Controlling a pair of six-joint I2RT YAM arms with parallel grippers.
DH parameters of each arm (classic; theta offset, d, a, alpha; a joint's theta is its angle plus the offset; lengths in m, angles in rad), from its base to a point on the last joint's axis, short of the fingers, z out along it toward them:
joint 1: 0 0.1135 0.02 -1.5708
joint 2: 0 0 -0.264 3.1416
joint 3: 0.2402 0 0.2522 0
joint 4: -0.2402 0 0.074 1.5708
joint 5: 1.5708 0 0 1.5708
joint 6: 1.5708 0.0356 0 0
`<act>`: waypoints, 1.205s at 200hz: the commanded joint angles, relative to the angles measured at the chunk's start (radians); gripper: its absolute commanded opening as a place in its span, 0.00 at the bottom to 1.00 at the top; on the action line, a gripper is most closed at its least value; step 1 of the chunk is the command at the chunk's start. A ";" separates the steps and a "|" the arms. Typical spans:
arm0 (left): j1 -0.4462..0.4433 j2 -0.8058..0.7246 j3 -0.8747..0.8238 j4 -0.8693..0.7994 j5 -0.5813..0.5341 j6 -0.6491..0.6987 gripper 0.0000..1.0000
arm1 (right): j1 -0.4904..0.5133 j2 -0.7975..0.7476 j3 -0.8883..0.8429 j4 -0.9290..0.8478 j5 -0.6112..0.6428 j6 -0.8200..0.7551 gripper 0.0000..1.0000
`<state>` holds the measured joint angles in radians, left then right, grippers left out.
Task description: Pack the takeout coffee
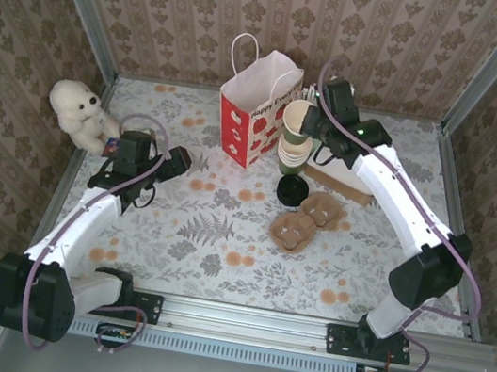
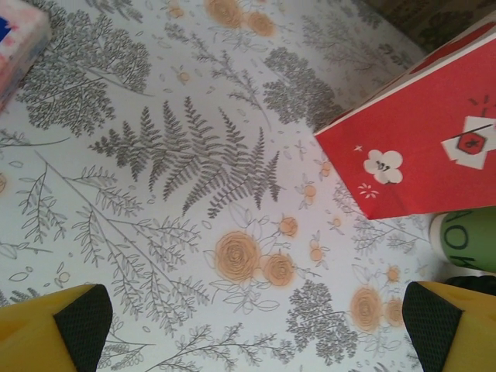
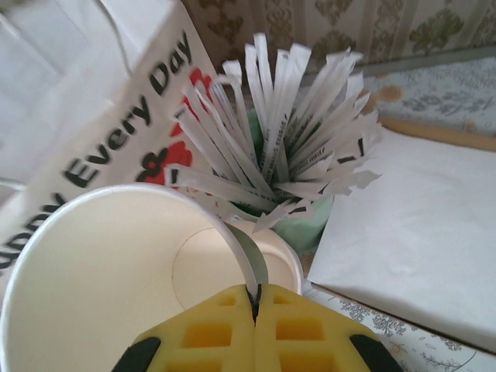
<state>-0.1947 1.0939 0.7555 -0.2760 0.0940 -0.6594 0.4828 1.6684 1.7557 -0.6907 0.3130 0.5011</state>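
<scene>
The robot's right gripper should release the dark green cup, now hanging just above the cream cup stack, on the cloth (image 1: pixel 245 210) between the fern print and the black lid.
The takeout coffee is a dark green paper cup (image 1: pixel 294 127) with a cream inside (image 3: pixel 116 279) and no lid on it. It hangs just above a stack of cream cups (image 1: pixel 293 160), beside the red-and-white paper bag (image 1: pixel 256 111). My right gripper (image 1: pixel 309 120) (image 3: pixel 256 298) is shut on the cup's rim, with the wall pinched between its yellow fingers. A round black lid (image 1: pixel 292 191) lies on the table in front of the stack. At the table's left, my left gripper (image 1: pixel 176 162) (image 2: pixel 256 322) hangs open over bare cloth. The bag's red corner (image 2: pixel 418 155) is to its right.
A pale green cup of white sticks (image 3: pixel 287 155) stands right behind the held cup. A flat white packet (image 3: pixel 418 232) lies to its right. Brown pulp cup carriers (image 1: pixel 305 219) lie mid-table. A white teddy bear (image 1: pixel 80 110) and a small box (image 1: pixel 112 146) sit far left.
</scene>
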 commanded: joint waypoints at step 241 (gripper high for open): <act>-0.087 0.082 0.067 -0.200 0.243 -0.063 1.00 | 0.326 0.067 -0.464 0.254 -0.005 0.082 0.06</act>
<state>-0.2409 1.1378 0.8238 -0.4480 0.4065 -0.6891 0.8059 1.7237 1.3018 -0.4660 0.2642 0.5762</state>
